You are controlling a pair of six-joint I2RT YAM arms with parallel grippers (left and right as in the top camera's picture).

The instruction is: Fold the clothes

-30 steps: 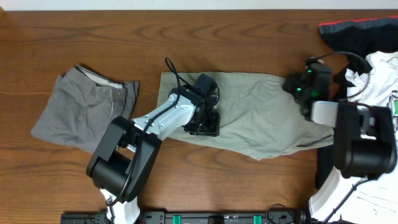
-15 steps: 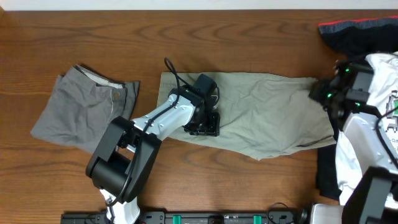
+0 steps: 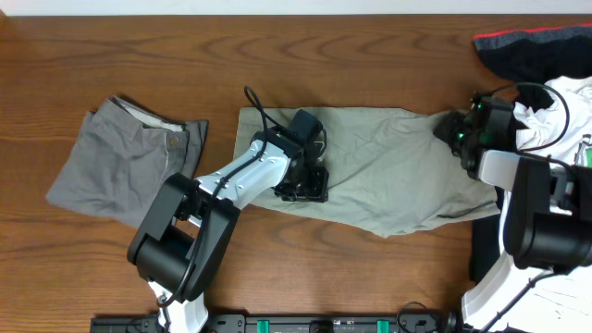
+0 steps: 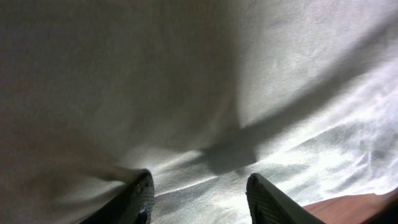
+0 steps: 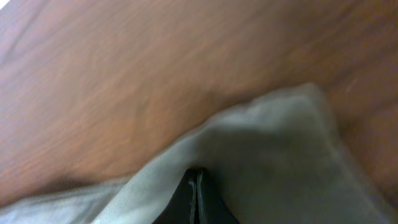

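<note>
My right gripper should leave the corner of the khaki shorts out at the far right and next open on their middle fabric (image 3: 389, 182), straight in from the lowest point of the front edge.
The pale khaki shorts (image 3: 388, 176) lie spread across the middle of the table. My left gripper (image 3: 305, 185) rests on their left part, open, its fingers (image 4: 199, 193) apart on the fabric (image 4: 186, 74). My right gripper (image 3: 446, 129) is at the shorts' upper right corner, shut; in the right wrist view the closed fingers (image 5: 196, 186) are over the khaki fabric (image 5: 280, 155), not holding it. The light blue waistband lining is not visible.
Darker grey shorts (image 3: 120, 166) lie crumpled at the left. A white printed T-shirt (image 3: 564, 111) and a black red-trimmed garment (image 3: 532, 51) lie at the far right, beside the right arm. Bare wood table (image 3: 370, 46) runs along the back.
My right gripper moved to the right, then came back left over the shorts, which stayed in place. The left arm has not moved.
</note>
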